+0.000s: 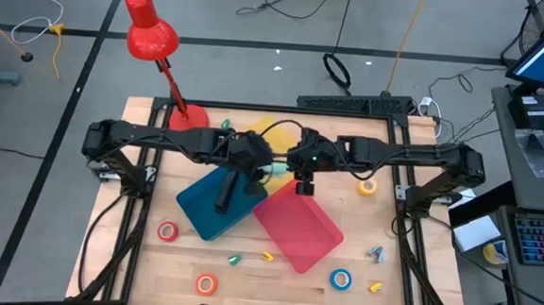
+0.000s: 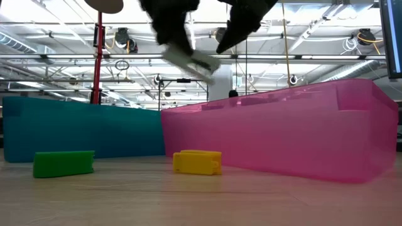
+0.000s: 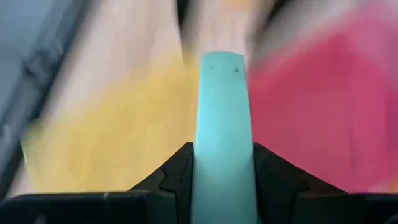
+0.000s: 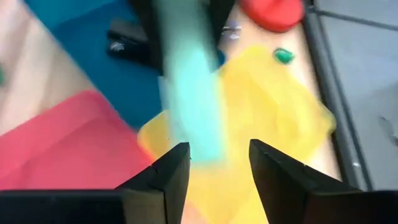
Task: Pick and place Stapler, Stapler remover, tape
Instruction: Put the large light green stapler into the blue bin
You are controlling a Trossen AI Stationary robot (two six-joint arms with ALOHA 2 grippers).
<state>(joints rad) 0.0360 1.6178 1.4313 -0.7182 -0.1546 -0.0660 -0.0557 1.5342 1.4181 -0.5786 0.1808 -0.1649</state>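
Observation:
I will open my left gripper to let go of the mint-green stapler in the blue tray (image 1: 244,199), between the black stapler and the pink tray.
My left gripper (image 3: 222,147) is shut on a mint-green stapler (image 3: 222,106) and holds it in the air above where the blue tray (image 1: 202,210), pink tray (image 1: 309,235) and yellow tray (image 4: 273,118) meet. My right gripper (image 4: 219,147) is open and hovers close to the stapler (image 4: 189,93), facing it, touching nothing. A black stapler (image 1: 224,192) lies in the blue tray. Tape rolls rest flat on the table: red (image 1: 168,229), orange (image 1: 205,283), blue (image 1: 341,279) and yellow (image 1: 368,187). A small grey remover (image 1: 375,254) lies right of the pink tray. My left gripper pinches the mint-green stapler between its two fingers (image 3: 180,168), one on each long side. The stapler's body (image 3: 222,174) runs forward along the fingers and sticks out past their ends. It is lifted clear of the table and trays (image 2: 191,59).
A red desk lamp (image 1: 151,36) stands at the far left of the table. Small green (image 2: 63,163) and yellow (image 2: 196,161) pieces lie on the wood before the trays, another yellow piece (image 1: 374,286) at the near right. Free wood lies along the near edge.

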